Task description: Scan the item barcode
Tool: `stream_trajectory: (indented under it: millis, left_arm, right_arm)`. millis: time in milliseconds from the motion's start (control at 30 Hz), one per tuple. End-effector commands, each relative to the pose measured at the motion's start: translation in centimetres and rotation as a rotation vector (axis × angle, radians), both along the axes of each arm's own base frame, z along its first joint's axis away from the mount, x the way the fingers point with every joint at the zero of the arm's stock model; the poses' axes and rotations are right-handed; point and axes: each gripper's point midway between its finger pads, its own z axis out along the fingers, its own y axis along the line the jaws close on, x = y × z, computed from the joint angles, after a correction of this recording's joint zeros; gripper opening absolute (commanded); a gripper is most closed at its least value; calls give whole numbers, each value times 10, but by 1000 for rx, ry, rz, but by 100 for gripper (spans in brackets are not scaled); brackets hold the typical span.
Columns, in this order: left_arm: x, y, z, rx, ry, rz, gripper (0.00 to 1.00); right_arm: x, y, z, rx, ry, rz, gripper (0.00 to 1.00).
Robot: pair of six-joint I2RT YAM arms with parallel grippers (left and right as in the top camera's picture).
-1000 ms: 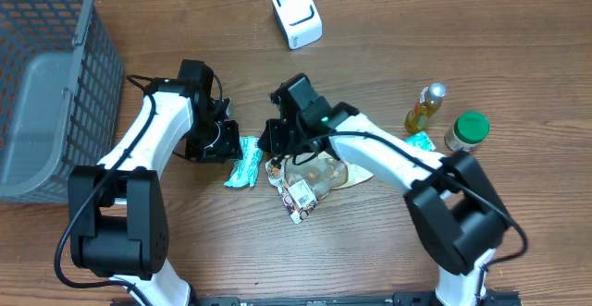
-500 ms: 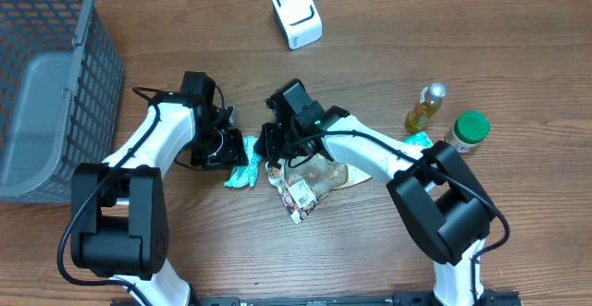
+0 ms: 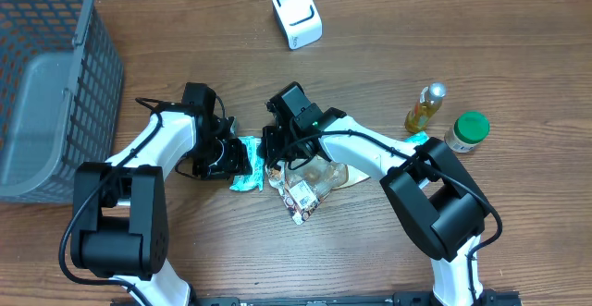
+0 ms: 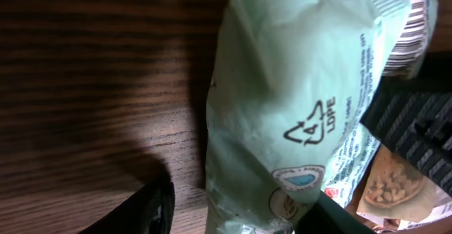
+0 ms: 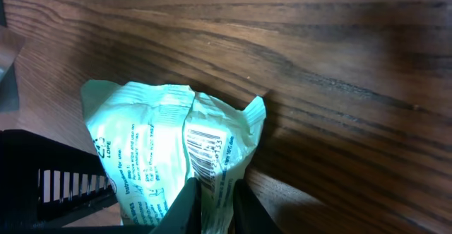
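The wipes packet is pinched at its barcode by my right gripper, so next my left gripper takes the packet's opposite end (image 4: 248,197) and carries it to the scanner.
A pale green wipes packet (image 3: 247,165) lies on the wooden table between my two grippers. My right gripper (image 3: 270,152) is shut on its right end; in the right wrist view the fingers (image 5: 185,204) pinch the packet (image 5: 155,156) just below its barcode (image 5: 204,153). My left gripper (image 3: 233,156) is at the packet's left end, open. In the left wrist view its jaws straddle the packet (image 4: 282,107) with a gap on the left side. The white scanner (image 3: 297,15) stands at the back of the table, well away from both grippers.
A grey mesh basket (image 3: 37,84) fills the far left. Clear snack bags (image 3: 310,181) lie just right of the packet, under the right arm. An oil bottle (image 3: 425,108), a green-lidded jar (image 3: 467,131) and another teal packet (image 3: 421,140) stand at the right.
My left gripper slid right up to the packet and its jaws widened. The right gripper closed on the packet's right end.
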Motion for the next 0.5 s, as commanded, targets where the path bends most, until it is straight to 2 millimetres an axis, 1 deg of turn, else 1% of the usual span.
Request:
stream_trajectory:
  millis: [0,33,200,267,333,433,467]
  left_arm:
    - [-7,3,-6,5,6,-15,49]
    - [-5,2,-6,4,0,-15,44]
    - [-1,2,-6,2,-16,-15,4]
    - [-3,2,-6,3,-10,-15,4]
    - [1,2,-3,3,-19,-15,4]
    - [11,2,6,0,-38,-10,4]
    - [15,2,11,-1,-47,-9,4]
  right_arm:
    - [-2,0,-6,-25,-10,-2,12]
    - [-2,0,-6,-25,-10,-1,12]
    - [-2,1,-6,-23,-11,1,11]
    - [-1,2,-5,-17,-17,1,11]
    - [1,7,1,15,-26,12,11]
    - [5,18,23,112,-41,54,13]
    - [5,21,31,136,-54,76,15]
